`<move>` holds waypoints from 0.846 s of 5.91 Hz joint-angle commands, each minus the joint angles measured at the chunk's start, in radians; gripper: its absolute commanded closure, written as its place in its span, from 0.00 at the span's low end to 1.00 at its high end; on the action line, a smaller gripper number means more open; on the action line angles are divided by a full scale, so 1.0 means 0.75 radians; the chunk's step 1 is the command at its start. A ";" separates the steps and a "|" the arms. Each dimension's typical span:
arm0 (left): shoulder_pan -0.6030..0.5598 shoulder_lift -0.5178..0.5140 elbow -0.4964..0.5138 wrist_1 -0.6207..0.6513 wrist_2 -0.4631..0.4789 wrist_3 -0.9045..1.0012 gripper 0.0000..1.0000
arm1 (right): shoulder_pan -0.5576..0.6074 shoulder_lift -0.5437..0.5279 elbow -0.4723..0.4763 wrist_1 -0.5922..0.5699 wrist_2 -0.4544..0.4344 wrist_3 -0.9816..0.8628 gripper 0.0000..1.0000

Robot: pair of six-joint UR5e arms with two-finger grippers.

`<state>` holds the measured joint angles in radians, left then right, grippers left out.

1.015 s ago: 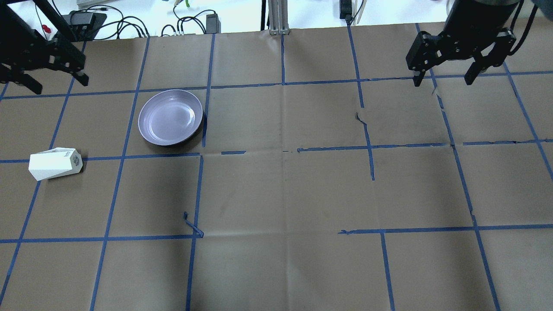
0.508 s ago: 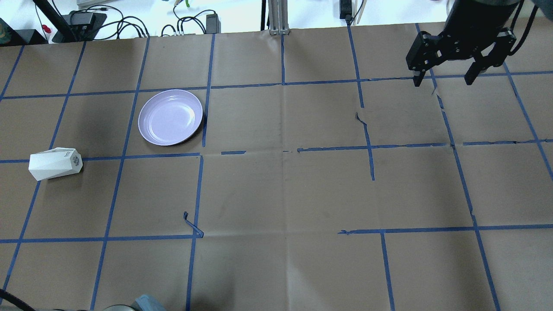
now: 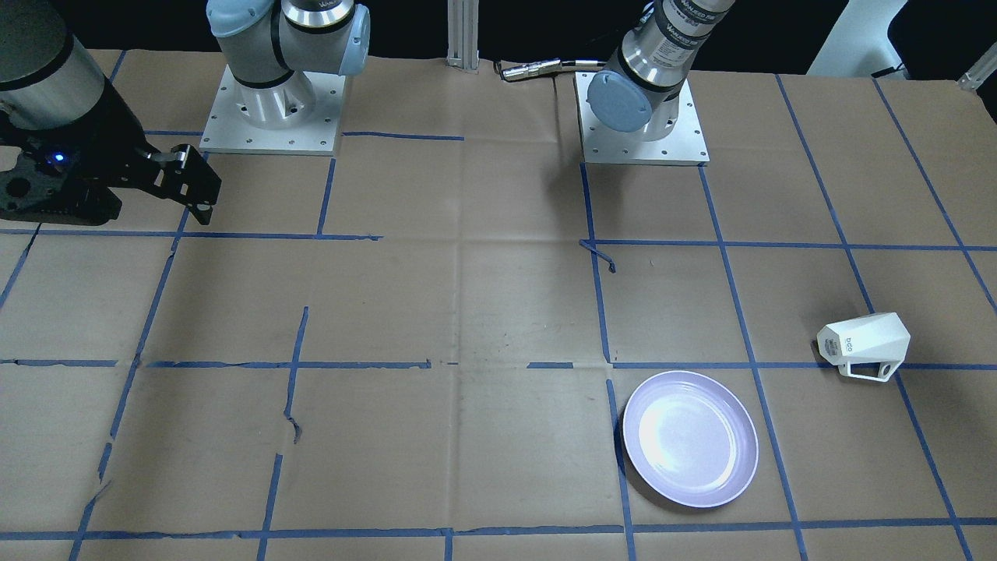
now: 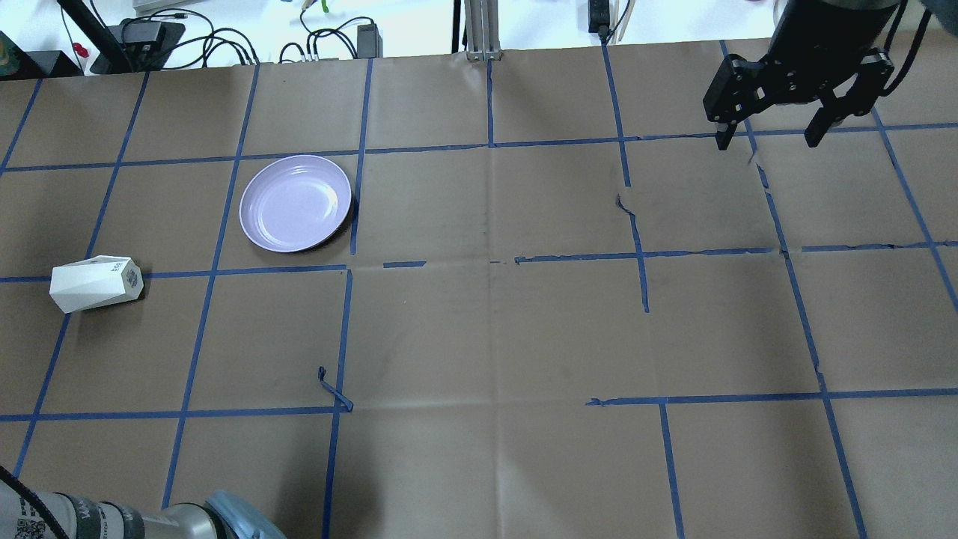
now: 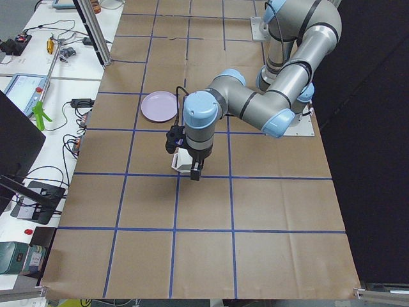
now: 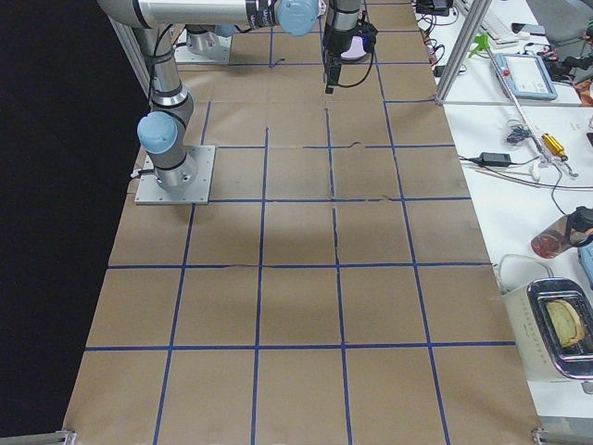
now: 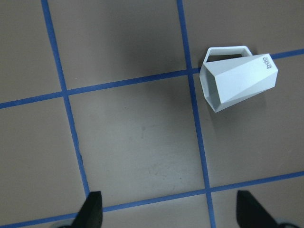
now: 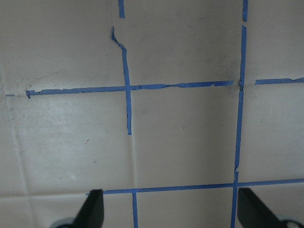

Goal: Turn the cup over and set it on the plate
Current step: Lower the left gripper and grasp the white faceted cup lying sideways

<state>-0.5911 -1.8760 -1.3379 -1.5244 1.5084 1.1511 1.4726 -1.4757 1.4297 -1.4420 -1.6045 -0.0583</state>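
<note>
Next, I close my left gripper on the upper part of the white cup's rim [image 3: 903, 323] [image 7: 218, 91], at the open end, away from the cup's handle.
The white faceted cup [image 4: 96, 284] lies on its side on the paper near the table's left edge, its handle against the table. It also shows in the front view [image 3: 864, 343] and the left wrist view [image 7: 237, 78]. The lavender plate [image 4: 296, 203] sits empty, apart from the cup and further in. My left gripper [image 7: 171, 213] is open and empty, high above the table beside the cup; in the left side view [image 5: 192, 167] it partly hides the cup. My right gripper [image 4: 767, 138] is open and empty, far off at the back right.
Brown paper with a blue tape grid covers the table [image 4: 494, 337]. My left arm's elbow [image 4: 224, 520] juts in at the overhead view's bottom left. Cables and power bricks [image 4: 224, 41] lie beyond the far edge. Both arm bases [image 3: 269, 109] stand on the robot's side.
My left gripper has left the overhead view's upper left corner, its shadow is off the plate, and the left arm's elbow now shows at the bottom left. The right arm, cup and plate are unmoved.
</note>
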 commanded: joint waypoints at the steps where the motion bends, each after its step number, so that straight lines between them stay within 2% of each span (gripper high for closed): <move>1: 0.076 -0.116 0.013 -0.120 -0.261 -0.013 0.00 | 0.000 0.000 0.000 0.000 0.000 0.000 0.00; 4: 0.176 -0.429 0.033 -0.421 -0.791 -0.019 0.00 | 0.000 0.000 0.000 0.000 0.002 0.000 0.00; 5: 0.177 -0.521 0.039 -0.446 -0.825 0.033 0.00 | 0.000 0.000 0.000 0.000 0.000 0.000 0.00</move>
<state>-0.4642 -2.1991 -1.3132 -1.8234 0.9429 1.1489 1.4726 -1.4758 1.4296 -1.4420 -1.6035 -0.0583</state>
